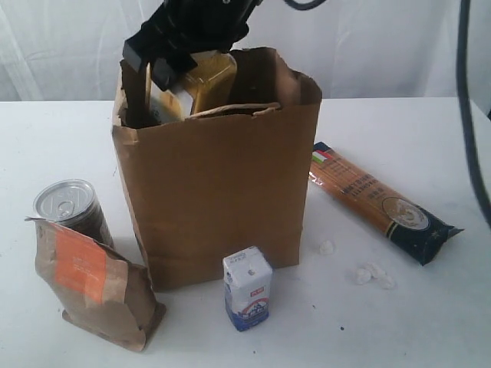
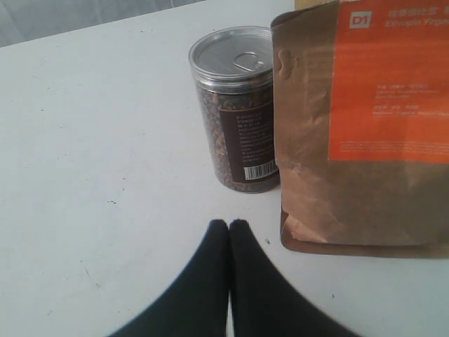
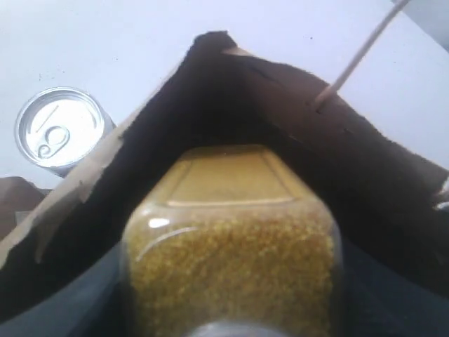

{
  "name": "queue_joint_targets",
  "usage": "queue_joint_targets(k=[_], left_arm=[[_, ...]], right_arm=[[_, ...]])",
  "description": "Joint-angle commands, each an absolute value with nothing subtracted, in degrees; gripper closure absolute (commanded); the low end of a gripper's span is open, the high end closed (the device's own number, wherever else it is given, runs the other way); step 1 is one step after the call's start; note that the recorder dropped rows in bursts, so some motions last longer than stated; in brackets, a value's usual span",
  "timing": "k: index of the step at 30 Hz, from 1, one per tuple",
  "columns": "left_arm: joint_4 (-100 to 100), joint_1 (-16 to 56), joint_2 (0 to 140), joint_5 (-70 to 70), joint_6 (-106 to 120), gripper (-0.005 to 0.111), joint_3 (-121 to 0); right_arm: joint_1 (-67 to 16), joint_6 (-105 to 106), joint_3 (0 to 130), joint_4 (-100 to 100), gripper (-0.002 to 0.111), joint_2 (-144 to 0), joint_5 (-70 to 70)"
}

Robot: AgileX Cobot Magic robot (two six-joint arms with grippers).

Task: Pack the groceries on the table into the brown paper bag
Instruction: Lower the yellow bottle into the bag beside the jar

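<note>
The robot's right gripper needs to set the yellow jar down inside the brown paper bag point(image 1: 265, 93), toward the side of the spaghetti packet.
The brown paper bag point(image 1: 222, 192) stands open mid-table. My right gripper point(image 1: 192, 73) is at its mouth, shut on the yellow jar point(image 1: 211, 80), whose base points down into the dark bag interior point(image 3: 231, 119). In the right wrist view the grain-filled jar point(image 3: 228, 239) fills the space between my fingers point(image 3: 77, 302). The silver-topped can point(image 1: 67, 203) and the kraft pouch point(image 1: 92, 280) with its orange label stand left of the bag. My left gripper point(image 2: 229, 225) is shut and empty, low over the table just short of the can point(image 2: 235, 105) and pouch point(image 2: 365, 126). The white-blue carton point(image 1: 247, 287) stands in front of the bag. The spaghetti packet point(image 1: 380, 201) lies to the right. The tan-lidded jar is out of view.
Small white crumbs point(image 1: 372, 274) lie on the white table point(image 1: 414, 330) near the spaghetti packet. A black cable point(image 1: 469, 115) hangs at the right edge. A paper handle point(image 3: 358, 60) sticks up from the bag's far rim. A white curtain closes the back.
</note>
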State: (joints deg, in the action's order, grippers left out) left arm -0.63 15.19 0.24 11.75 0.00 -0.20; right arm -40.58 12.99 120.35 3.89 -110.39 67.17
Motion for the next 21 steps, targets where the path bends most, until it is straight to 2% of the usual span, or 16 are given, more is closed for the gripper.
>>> queue_joint_targets(k=[1,9,21], left_arm=[[-0.46,14.96,0.0,11.66,0.0,0.107,0.0],[-0.46,14.96,0.0,11.66,0.0,0.107,0.0],[-0.46,14.96,0.0,11.66,0.0,0.107,0.0]], right_arm=[[-40.6,13.37,120.84,6.04,0.108,-112.59,64.9],[-40.6,13.37,120.84,6.25,0.108,-114.17,66.17],[-39.25,13.37,123.41,-3.9,0.108,-106.38,69.64]])
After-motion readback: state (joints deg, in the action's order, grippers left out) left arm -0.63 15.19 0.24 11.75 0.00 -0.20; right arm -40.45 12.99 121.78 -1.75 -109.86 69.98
